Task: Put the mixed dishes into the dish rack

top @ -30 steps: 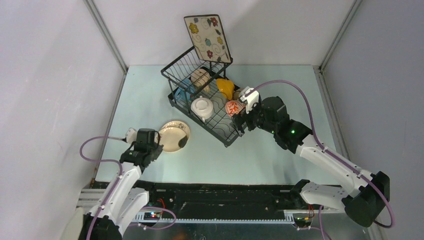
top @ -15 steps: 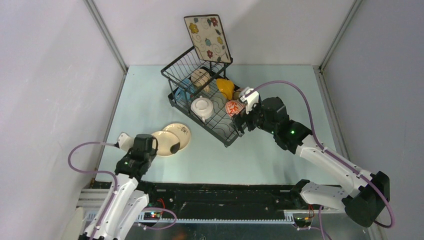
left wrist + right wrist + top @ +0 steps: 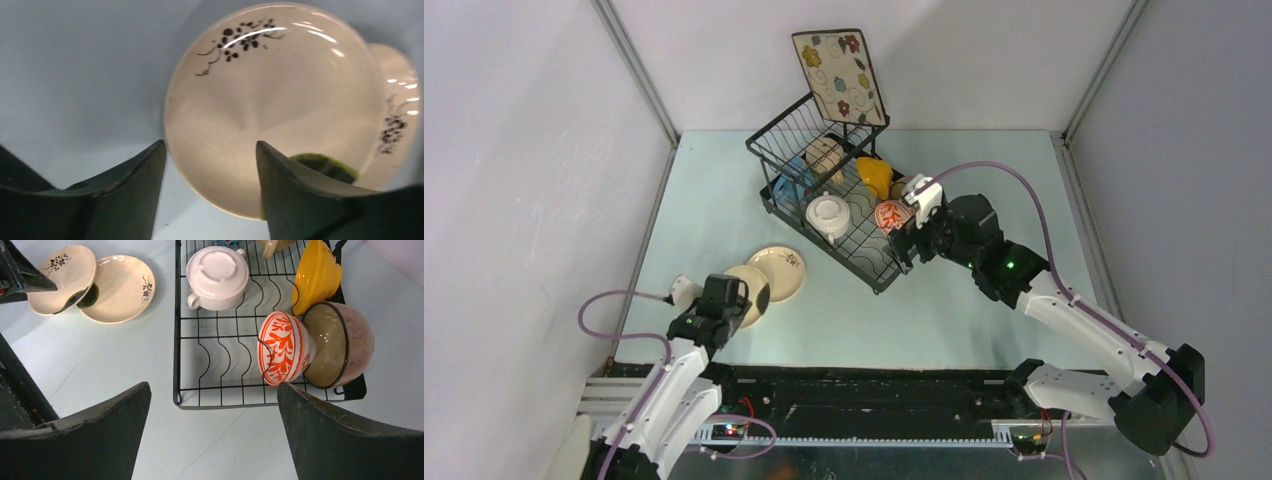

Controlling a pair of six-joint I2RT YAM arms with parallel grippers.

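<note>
The tilted cream plate lies over part of the flat plate, away from the robot's right gripper, so next the left gripper pinches the tilted plate's rim (image 3: 189, 183) and passes it over.
The black dish rack (image 3: 856, 243) holds the square floral plate (image 3: 839, 75) upright at its back, a beige mug (image 3: 824, 158), a blue mug (image 3: 792, 178), the yellow bowl (image 3: 316, 275), the upturned white two-handled bowl (image 3: 217, 270), the red-patterned bowl (image 3: 281, 347) and the tan bowl (image 3: 334, 345). One cream round plate (image 3: 782, 270) lies flat on the table. A second cream plate (image 3: 270, 100) leans tilted on its near-left edge. My left gripper (image 3: 210, 145) is open at that tilted plate's lower rim, one finger (image 3: 295, 195) across its face. My right gripper (image 3: 214, 385) hangs open over the rack's near corner.
Grey walls close in the pale blue table (image 3: 944, 310) on three sides. The rack sits diagonally at the middle back. The slotted tray (image 3: 220, 365) in front of the red bowl has bare wires. My right arm (image 3: 1064, 305) stretches across the right half.
My left arm drew back toward the near left, dragging the upper cream plate off the lower one. Its jaws then opened from shut. The right arm has not moved.
</note>
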